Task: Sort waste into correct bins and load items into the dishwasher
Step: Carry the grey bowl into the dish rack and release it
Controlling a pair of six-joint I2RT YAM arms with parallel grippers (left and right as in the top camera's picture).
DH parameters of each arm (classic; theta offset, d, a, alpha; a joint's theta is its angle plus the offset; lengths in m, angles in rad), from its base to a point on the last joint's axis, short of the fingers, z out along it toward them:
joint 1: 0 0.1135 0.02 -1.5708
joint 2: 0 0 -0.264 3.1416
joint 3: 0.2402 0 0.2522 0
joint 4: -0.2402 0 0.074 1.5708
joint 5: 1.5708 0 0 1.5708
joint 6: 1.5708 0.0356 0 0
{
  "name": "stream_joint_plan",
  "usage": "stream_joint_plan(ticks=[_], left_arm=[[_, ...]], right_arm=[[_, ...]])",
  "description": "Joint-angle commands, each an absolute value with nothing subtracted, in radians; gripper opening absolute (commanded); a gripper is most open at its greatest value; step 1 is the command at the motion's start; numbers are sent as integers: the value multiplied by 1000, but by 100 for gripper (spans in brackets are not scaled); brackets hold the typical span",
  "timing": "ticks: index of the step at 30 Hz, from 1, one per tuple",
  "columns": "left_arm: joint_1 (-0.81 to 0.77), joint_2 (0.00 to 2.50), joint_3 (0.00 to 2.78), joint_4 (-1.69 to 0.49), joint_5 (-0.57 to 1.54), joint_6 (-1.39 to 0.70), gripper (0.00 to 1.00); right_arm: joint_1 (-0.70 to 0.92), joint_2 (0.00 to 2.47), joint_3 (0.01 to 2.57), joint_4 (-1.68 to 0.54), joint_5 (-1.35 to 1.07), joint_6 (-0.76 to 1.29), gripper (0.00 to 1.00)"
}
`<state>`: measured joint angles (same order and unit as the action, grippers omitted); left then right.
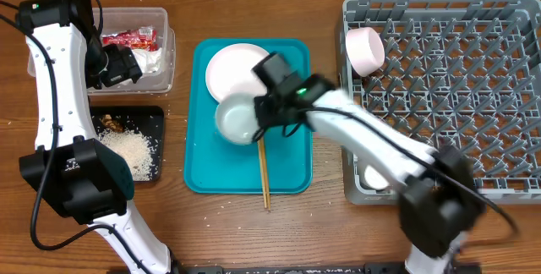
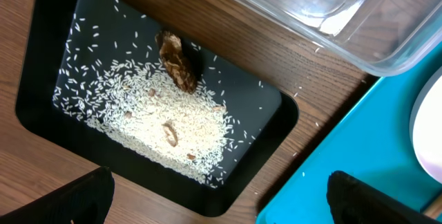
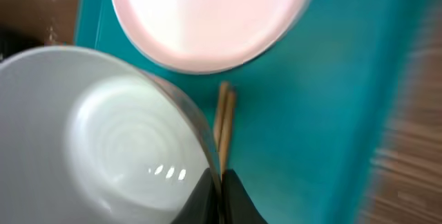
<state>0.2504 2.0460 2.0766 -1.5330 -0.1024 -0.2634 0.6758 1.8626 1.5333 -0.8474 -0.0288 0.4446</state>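
Next, my right gripper sets the pale blue-grey bowl down in the grey dish rack [image 1: 379, 114] beside the pinkish-white bowl.
My right gripper [image 1: 264, 109] is shut on the rim of the pale blue-grey bowl [image 1: 236, 120], which is over the teal tray; the pinch shows in the right wrist view [image 3: 222, 191], with the bowl [image 3: 103, 141] to its left. The round plate [image 1: 237, 68] [image 3: 207, 16] lies behind it. Two chopsticks [image 1: 264, 172] [image 3: 224, 117] lie beside the bowl. My left gripper [image 1: 118, 67] [image 2: 221, 210] is open and empty above the black tray [image 1: 156, 122] [image 2: 41, 58], which holds rice [image 2: 159, 113] and a brown lump [image 2: 178, 61]. The clear tub [image 1: 165, 50] [image 2: 387, 51] holds the wrapper [image 1: 131, 37] and a napkin.
The teal tray [image 1: 287, 156] [image 3: 331, 113] lies at the table's middle. The grey dish rack [image 1: 448, 88] stands at the right, with a pinkish-white bowl [image 1: 365, 50] in its far-left corner and something white [image 1: 372, 177] partly hidden by my right arm.
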Motion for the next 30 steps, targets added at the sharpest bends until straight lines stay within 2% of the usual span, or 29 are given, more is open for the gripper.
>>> stream_joint_plan(ticks=[1,5,9,14,18,21,30], left_arm=[[248,2029,2083,-1531,-112,-278,100],[248,2029,2083,-1532,-112,-278,100],[248,2029,2083,-1532,-112,-278,100],[248,2029,2083,-1531,-112,-278,100],[248,2029,2083,-1531,-112,-278,100],[248,2029,2083,-1532,-112,-278,100],[248,2029,2083,-1532,-112,-278,100]], right_arm=[[619,1611,1612,-940,271,447,4],[570,1483,1612,-1041,650,514,4],[530,1470,1606,-1123,996,561,4],[487,1619,1557,-1152,1229,516,4],[487,1781,1557,-1263,1467,516,4],[486,1883,1557,-1309,1527,517,4],[486,2001,1557,-1354,1450,604,4]])
